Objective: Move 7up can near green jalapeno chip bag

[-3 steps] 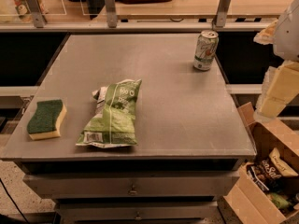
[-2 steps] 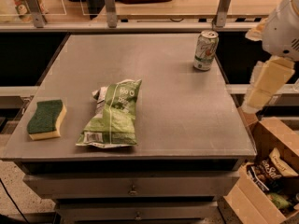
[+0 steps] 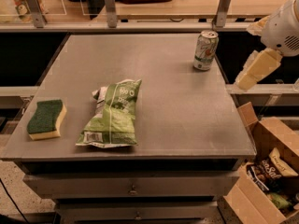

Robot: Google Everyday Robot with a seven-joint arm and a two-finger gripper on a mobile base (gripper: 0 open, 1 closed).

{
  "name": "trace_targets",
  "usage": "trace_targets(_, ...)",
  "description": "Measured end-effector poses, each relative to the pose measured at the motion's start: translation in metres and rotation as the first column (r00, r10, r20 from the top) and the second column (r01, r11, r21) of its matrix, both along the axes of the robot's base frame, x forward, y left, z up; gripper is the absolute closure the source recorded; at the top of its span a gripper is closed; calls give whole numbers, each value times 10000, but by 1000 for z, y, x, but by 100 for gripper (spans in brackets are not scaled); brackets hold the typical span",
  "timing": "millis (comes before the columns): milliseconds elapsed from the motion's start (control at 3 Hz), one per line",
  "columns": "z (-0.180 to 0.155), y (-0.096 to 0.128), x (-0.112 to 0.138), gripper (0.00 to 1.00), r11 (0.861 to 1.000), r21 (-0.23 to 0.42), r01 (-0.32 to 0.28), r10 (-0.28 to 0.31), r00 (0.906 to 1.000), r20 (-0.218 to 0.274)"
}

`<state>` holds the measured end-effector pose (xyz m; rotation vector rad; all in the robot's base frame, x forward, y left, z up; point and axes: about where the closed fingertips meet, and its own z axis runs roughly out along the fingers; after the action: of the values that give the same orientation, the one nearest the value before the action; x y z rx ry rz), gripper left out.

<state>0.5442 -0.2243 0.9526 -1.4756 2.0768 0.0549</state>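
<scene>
My gripper is to go to the 7up can next and close around the middle of its body (image 3: 204, 51), below the can's silver top.
The 7up can (image 3: 206, 50) stands upright at the far right of the grey table (image 3: 187, 115), white and green with a silver top. The green jalapeno chip bag (image 3: 113, 114) lies flat at the front left of the middle, crinkled, far from the can. My gripper (image 3: 253, 69) is a cream-coloured part hanging from the white arm joint (image 3: 284, 26) just past the table's right edge. It is to the right of the can, a little nearer the camera, and apart from it. It holds nothing that I can see.
A yellow sponge with a green top (image 3: 46, 119) lies near the table's front left corner. An open cardboard box of snack packets (image 3: 268, 171) stands on the floor at the right. A rail with posts (image 3: 110, 6) runs behind the table.
The arm has swung in from the right edge of the view, and the gripper has moved left and up toward the can. The can, bag and sponge have not moved.
</scene>
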Motion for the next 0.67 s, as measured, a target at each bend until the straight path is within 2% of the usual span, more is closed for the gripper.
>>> trace_targets(333,-8,-3,27,0,9907,1360,77,-164,9979,630)
trace_targets(667,-17,1,54,0,9626,2692,-298,-73,9907,1357)
